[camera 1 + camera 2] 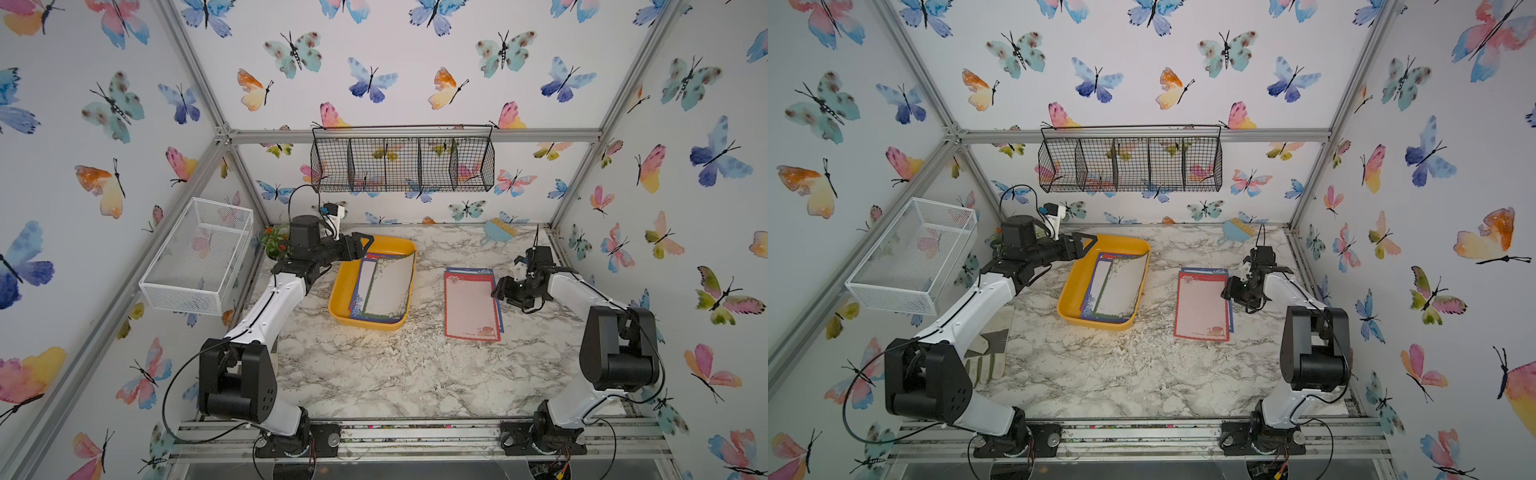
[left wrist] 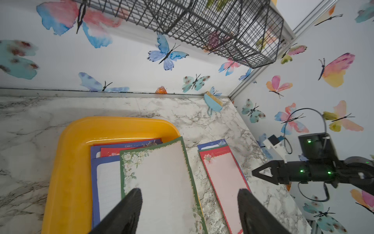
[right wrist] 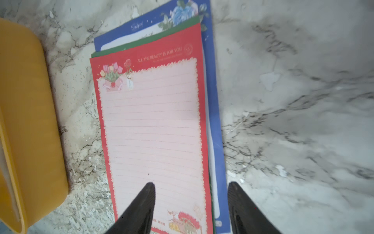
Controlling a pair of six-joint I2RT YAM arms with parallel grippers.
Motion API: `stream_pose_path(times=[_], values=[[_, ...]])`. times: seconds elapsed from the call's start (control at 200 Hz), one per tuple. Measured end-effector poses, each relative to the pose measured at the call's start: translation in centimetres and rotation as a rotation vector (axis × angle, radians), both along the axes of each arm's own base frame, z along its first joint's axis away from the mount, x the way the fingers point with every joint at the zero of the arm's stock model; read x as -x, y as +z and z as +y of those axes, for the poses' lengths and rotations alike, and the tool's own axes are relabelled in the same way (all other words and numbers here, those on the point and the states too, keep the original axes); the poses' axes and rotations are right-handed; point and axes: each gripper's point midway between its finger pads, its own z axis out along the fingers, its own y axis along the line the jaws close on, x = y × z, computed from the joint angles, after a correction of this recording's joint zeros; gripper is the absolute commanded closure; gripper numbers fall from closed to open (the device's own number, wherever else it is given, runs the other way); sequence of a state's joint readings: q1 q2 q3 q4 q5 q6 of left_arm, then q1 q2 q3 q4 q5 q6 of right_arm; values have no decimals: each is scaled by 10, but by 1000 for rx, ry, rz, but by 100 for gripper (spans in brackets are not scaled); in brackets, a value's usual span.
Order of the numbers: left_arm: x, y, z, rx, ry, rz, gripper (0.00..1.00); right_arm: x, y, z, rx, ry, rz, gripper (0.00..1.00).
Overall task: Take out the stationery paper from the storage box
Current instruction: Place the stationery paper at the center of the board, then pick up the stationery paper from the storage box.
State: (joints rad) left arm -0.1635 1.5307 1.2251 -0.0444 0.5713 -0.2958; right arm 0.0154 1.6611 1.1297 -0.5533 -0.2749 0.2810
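Note:
My left gripper is to close on the middle of the green-bordered stationery paper's long edge (image 1: 371,282) (image 2: 122,193), the one that lies over the blue sheet in the storage box.
The yellow storage box (image 1: 390,243) (image 1: 1113,245) (image 2: 81,141) (image 3: 26,101) lies left of the table's middle. Inside, a green-bordered stationery paper (image 1: 390,286) (image 1: 1121,286) (image 2: 162,178) curls up against the box's right rim, over blue and red sheets (image 2: 107,182). A second pile lies flat on the marble to the right, a red-bordered sheet (image 1: 469,307) (image 1: 1202,307) (image 2: 224,178) (image 3: 151,125) on top. My left gripper (image 1: 368,245) (image 1: 1090,245) (image 2: 190,190) hovers open above the box's far end. My right gripper (image 1: 496,291) (image 1: 1225,291) (image 3: 191,183) is open, empty, at the pile's right edge.
A white mesh basket (image 1: 195,257) hangs on the left wall and a black wire basket (image 1: 403,164) on the back wall. A blue brush (image 1: 496,230) lies at the back, a small plant (image 1: 276,241) behind the left arm, a glove (image 1: 988,353) at front left.

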Motion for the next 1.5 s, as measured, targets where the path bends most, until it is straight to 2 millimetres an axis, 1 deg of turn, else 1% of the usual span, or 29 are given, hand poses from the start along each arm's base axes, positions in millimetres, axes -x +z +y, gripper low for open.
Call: stream_pose_path(times=[0.06,0.09,0.135,0.17,0.24,0.305,0.44,0.526,0.581,0.651,0.761,0.856,0.946,1.141,1.311,1.407,1.497], values=[[-4,-15,1,-22,5,36,24,-5,17,-1,31,-8,-42,40],[-7,-24,1,-35,7,56,24,-7,25,2,40,-3,-66,40],[-10,-37,0,-54,8,86,25,-11,38,11,49,13,-102,41],[-12,-45,-1,-66,8,103,25,-14,48,22,48,34,-128,41],[-16,-65,-1,-91,8,148,26,-16,63,52,37,94,-169,43],[-20,-82,-3,-108,1,187,26,-13,71,87,8,162,-196,43],[-26,-118,-5,-146,0,269,27,-2,81,163,-78,307,-218,47],[-27,-138,-5,-168,2,311,28,4,83,208,-149,384,-225,50],[-28,-147,-4,-177,6,330,28,7,80,230,-188,417,-221,51],[-28,-157,-4,-186,8,353,30,8,73,248,-215,435,-207,51],[-30,-169,-4,-191,5,380,31,-1,62,264,-234,435,-191,51],[-30,-180,-4,-193,5,407,35,-8,53,274,-243,431,-180,53],[-30,-190,-6,-190,-4,439,35,-13,46,281,-245,426,-172,54],[-28,-212,-9,-180,-17,505,35,-24,37,285,-236,406,-170,55],[-27,-221,-10,-178,-23,530,35,-32,26,290,-237,399,-158,60],[-28,-220,-11,-175,-25,531,36,-33,20,293,-238,399,-148,64],[-29,-222,-12,-172,-26,539,37,-36,20,297,-245,402,-149,65]])
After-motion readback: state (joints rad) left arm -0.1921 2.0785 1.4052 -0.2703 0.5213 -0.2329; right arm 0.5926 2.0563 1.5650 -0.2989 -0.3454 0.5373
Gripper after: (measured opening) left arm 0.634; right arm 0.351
